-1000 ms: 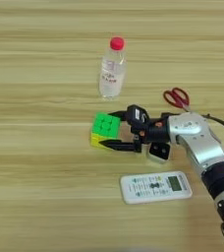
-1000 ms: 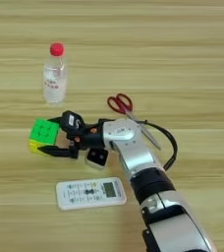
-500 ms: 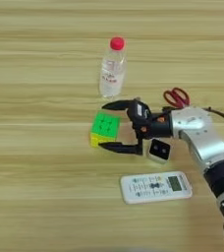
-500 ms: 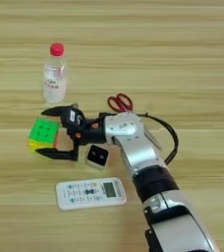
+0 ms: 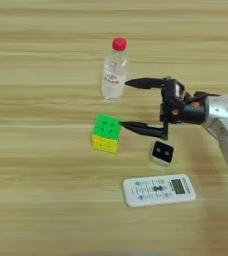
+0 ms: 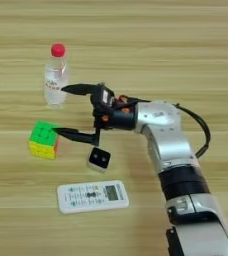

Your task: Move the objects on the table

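The small black cube behind the white remote control is next for my right gripper to close on at its near and far sides (image 5: 162,153).
My right gripper (image 5: 126,104) is open wide, empty, between the clear plastic bottle with a red cap (image 5: 114,72) and the green-yellow puzzle cube (image 5: 106,133). Its upper fingertip (image 6: 64,89) ends just right of the bottle (image 6: 54,82). The lower fingertip (image 6: 57,131) reaches the top right edge of the cube (image 6: 43,140); I cannot tell whether it touches. The small black cube with two white dots (image 5: 162,153) lies below the fingers, apart from them. Nearer me lies the white remote control (image 5: 158,190). The scissors are hidden.
The silver forearm (image 6: 162,132) runs in from the lower right, with a black cable (image 6: 204,131) looping on its right side. The wood-grain table (image 5: 36,200) extends wide to the left and to the back.
The gripper has opened wider and shifted toward the back of the table, so its upper finger now stands beside the bottle. The black cube now shows fully. The objects have not moved.
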`<state>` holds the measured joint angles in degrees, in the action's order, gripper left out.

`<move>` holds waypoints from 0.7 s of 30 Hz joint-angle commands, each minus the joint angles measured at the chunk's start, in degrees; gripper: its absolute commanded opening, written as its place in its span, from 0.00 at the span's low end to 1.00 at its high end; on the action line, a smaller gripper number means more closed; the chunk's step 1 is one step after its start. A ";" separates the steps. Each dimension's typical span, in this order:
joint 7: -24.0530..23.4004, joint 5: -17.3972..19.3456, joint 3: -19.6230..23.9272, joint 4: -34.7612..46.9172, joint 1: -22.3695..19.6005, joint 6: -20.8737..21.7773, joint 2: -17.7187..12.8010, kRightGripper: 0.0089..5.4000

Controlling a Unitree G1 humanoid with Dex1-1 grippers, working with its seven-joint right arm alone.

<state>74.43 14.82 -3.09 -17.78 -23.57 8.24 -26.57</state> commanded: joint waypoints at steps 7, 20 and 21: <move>2.17 -1.60 2.59 0.63 0.63 1.18 -9.42 1.00; 2.39 -8.45 -1.41 -3.16 2.49 3.28 -10.83 1.00; 2.29 -8.83 -1.68 -3.44 2.51 3.50 -10.72 1.00</move>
<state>79.16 6.81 -5.22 -22.34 -18.58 9.96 -34.92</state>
